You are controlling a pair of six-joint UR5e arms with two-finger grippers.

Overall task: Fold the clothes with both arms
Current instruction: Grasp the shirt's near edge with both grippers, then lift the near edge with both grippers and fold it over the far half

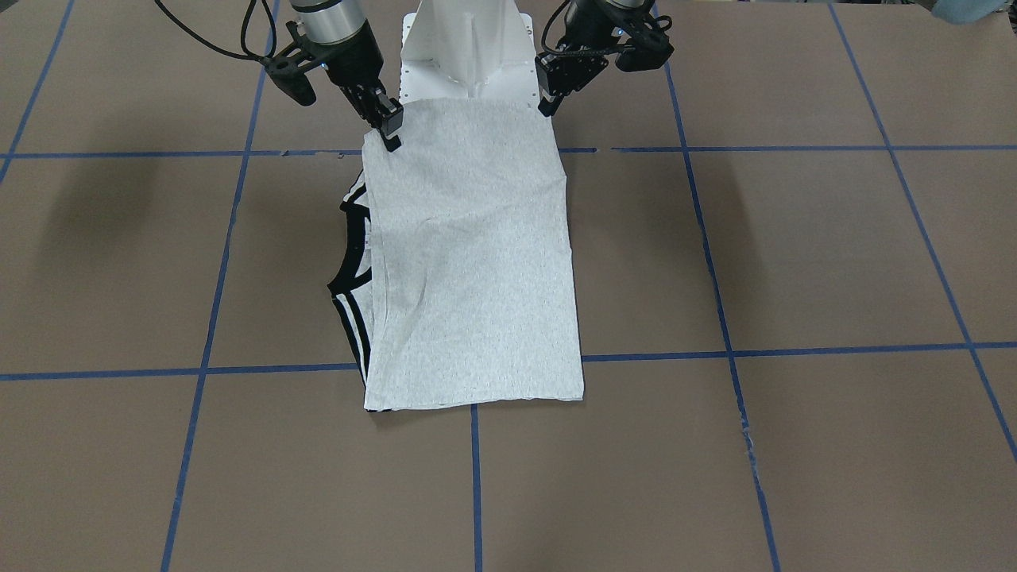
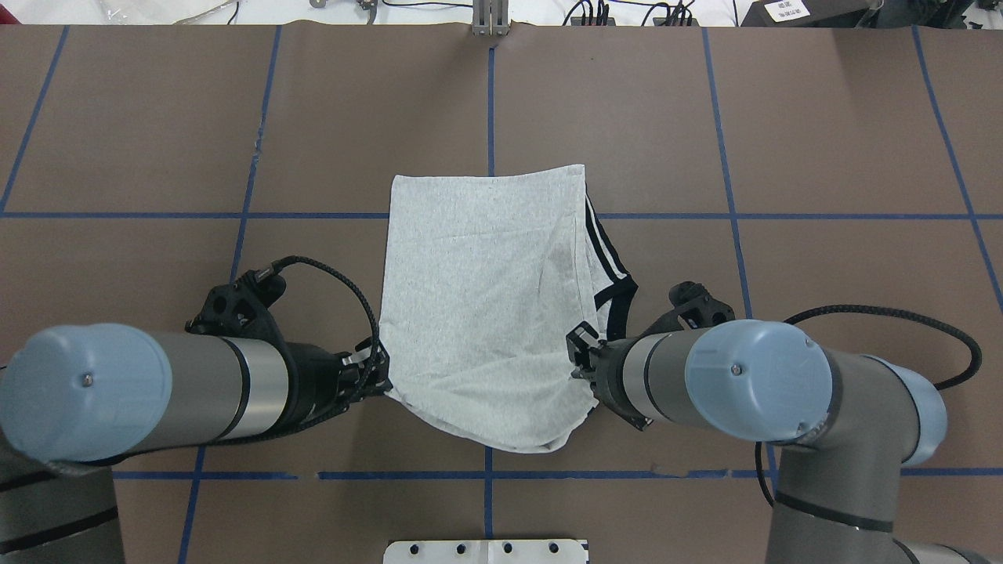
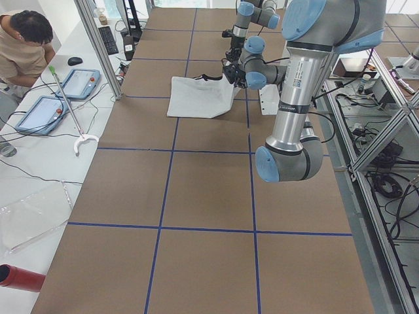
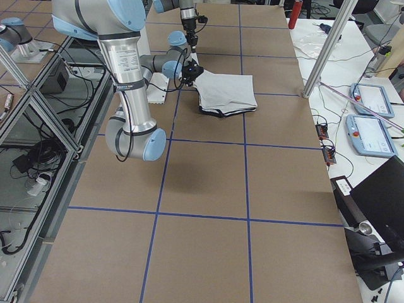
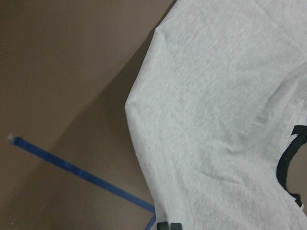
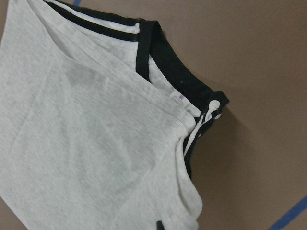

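My left gripper is going to release the T-shirt's near corner onto the T-shirt's far corner (image 1: 584, 395), on the side that is away from the striped trim.
The light grey T-shirt (image 1: 477, 262) lies folded into a long rectangle in the middle of the table (image 2: 486, 298). Its black-and-white striped trim (image 2: 607, 266) sticks out on my right side. The cartoon print is hidden. My left gripper (image 2: 378, 377) is shut on the shirt's near left corner (image 1: 548, 103). My right gripper (image 2: 581, 359) is shut on the near right corner (image 1: 389, 131). The near edge hangs lifted between them and sags in the middle (image 2: 533, 442). The wrist views show grey cloth (image 5: 216, 120) and the striped collar (image 6: 158, 62).
The white pedestal base (image 1: 469, 48) stands just behind the shirt's near edge. Blue tape lines (image 2: 490, 94) grid the brown table. A person (image 3: 23, 46) and control tablets (image 3: 78, 82) are beyond the table's far side.
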